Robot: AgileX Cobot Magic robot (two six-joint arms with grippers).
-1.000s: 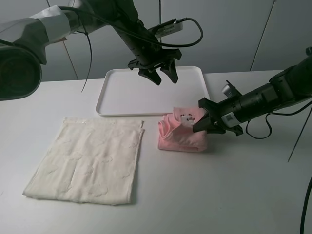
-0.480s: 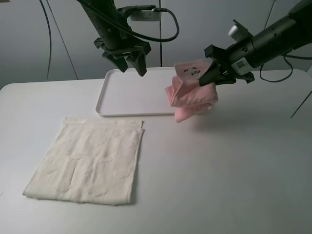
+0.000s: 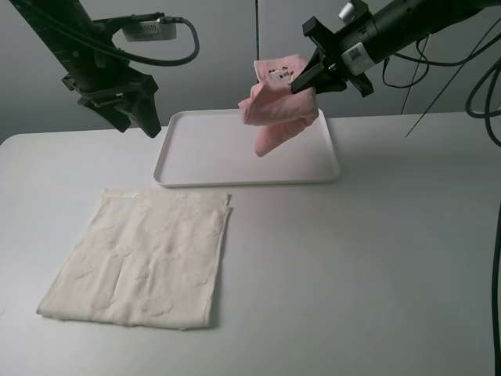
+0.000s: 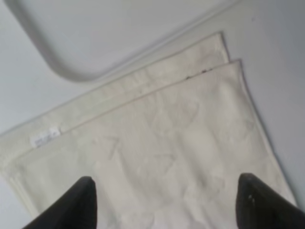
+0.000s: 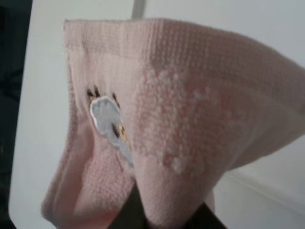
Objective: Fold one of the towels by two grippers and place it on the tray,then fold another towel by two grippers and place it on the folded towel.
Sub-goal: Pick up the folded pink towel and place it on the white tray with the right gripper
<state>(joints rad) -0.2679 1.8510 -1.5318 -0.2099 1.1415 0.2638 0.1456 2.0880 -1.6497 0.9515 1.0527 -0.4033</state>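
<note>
The folded pink towel in my right gripper, still in the air above the tray, will go down on the middle of the white tray (image 3: 242,146), and I will put it there with that gripper.
My right gripper (image 3: 301,81) is shut on the folded pink towel (image 3: 275,104) and holds it in the air above the right part of the white tray (image 3: 203,178). The pink towel fills the right wrist view (image 5: 157,124), with a small white patch on it. A cream towel (image 3: 145,257) lies flat on the table at the front left; it also shows in the left wrist view (image 4: 157,152). My left gripper (image 3: 139,124) is open and empty, up in the air left of the tray, above the cream towel's far edge.
The tray's rounded corner (image 4: 71,71) shows in the left wrist view next to the cream towel. Cables hang from both arms (image 3: 438,70). The white table (image 3: 376,266) stretches to the right and front.
My right gripper has lifted the pink towel off the table and carried it back and left over the tray. My left gripper has moved left, away from the tray.
</note>
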